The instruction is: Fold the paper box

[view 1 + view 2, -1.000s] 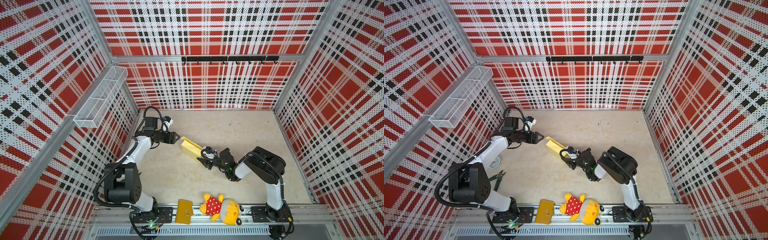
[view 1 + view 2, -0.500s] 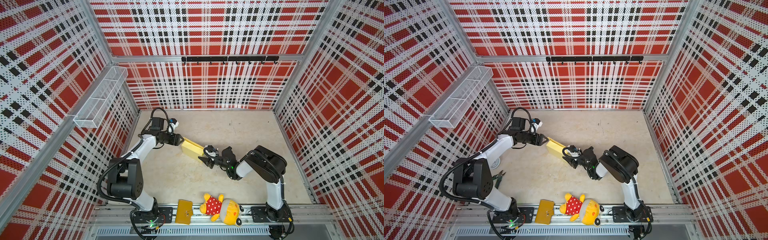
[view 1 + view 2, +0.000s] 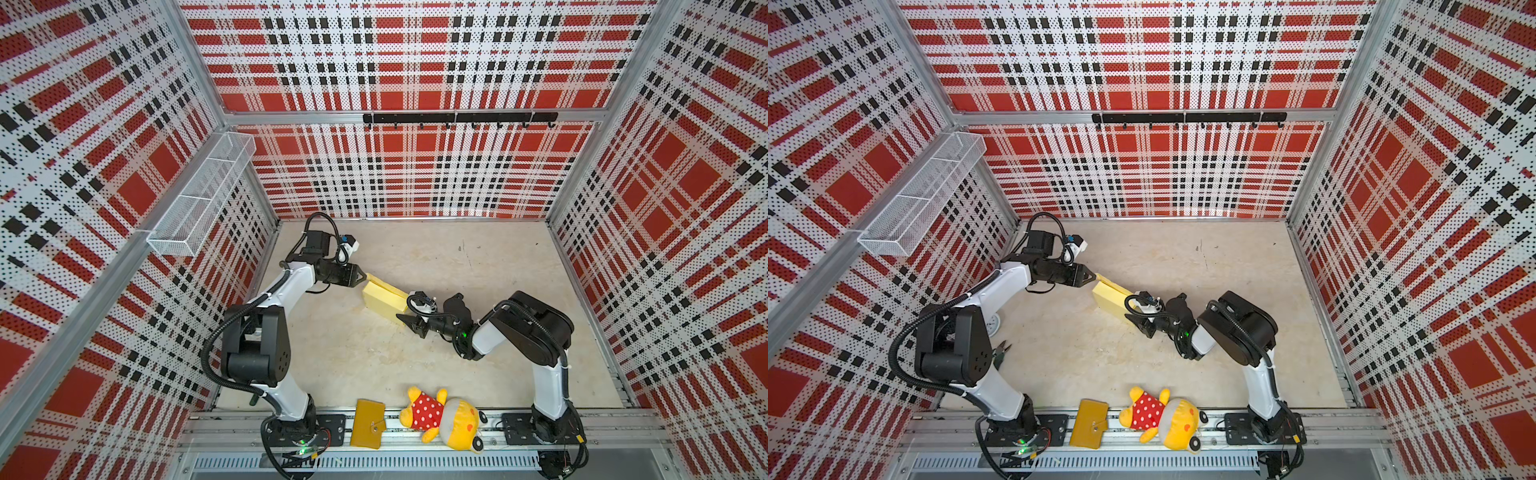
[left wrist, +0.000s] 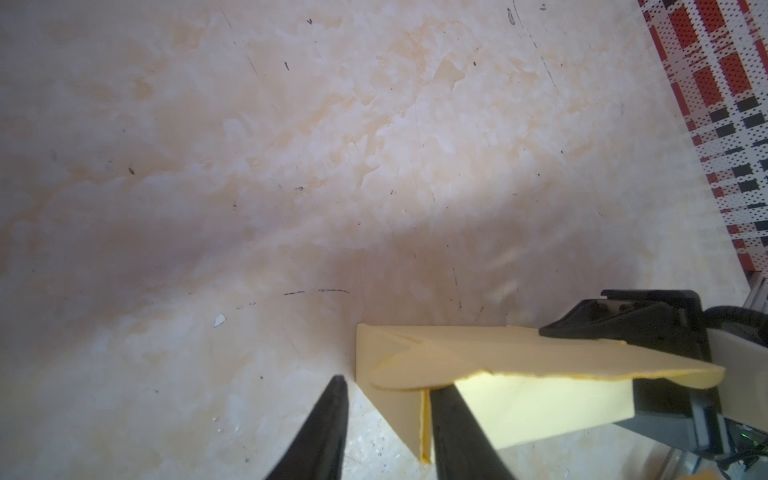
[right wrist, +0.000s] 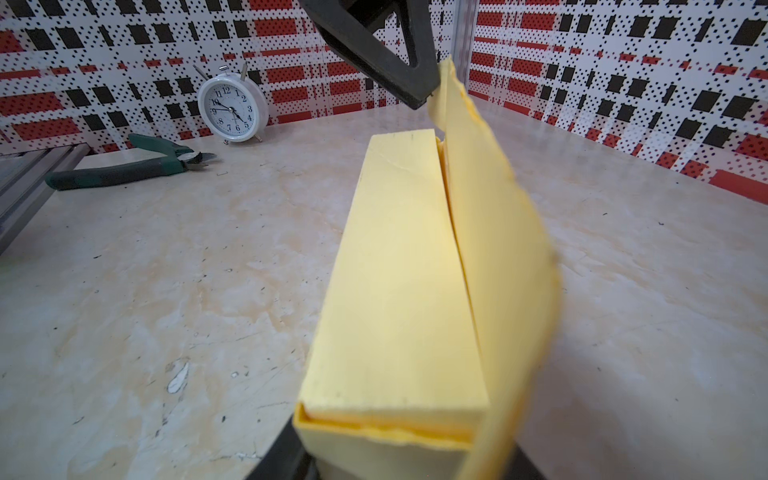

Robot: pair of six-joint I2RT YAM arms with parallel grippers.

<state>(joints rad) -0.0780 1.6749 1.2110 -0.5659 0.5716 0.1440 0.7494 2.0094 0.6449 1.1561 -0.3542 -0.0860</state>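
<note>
The fingers of my left gripper are on both sides of the box's end while the lid flap stands up, so they should open and close at the lid flap's corner (image 4: 382,378).
The paper box (image 3: 382,299) (image 3: 1108,295) is a long pale yellow carton lying mid-table, its lid flap (image 5: 498,232) standing up along one side. My left gripper (image 3: 364,276) (image 4: 386,384) is at the box's far left end. Its jaws are at the end of the raised lid flap, above the end wall (image 4: 399,399): one finger (image 4: 453,424) lies against the cardboard, the other (image 4: 328,419) stands a little off it. My right gripper (image 3: 409,322) (image 5: 399,457) is shut on the box's near right end, with its black fingers (image 5: 278,457) against both sides and their tips hidden under the box.
A white alarm clock (image 5: 232,108) and green pliers (image 5: 124,168) sit by the left wall behind my left arm. A mustard wallet (image 3: 368,423) and a yellow plush toy (image 3: 440,419) lie on the front rail. A wire basket (image 3: 199,199) hangs on the left wall.
My left gripper has reached right to the box's far end and its jaws have narrowed at the end of the lid flap. The right gripper has kept its hold, with the box shifting slightly.
</note>
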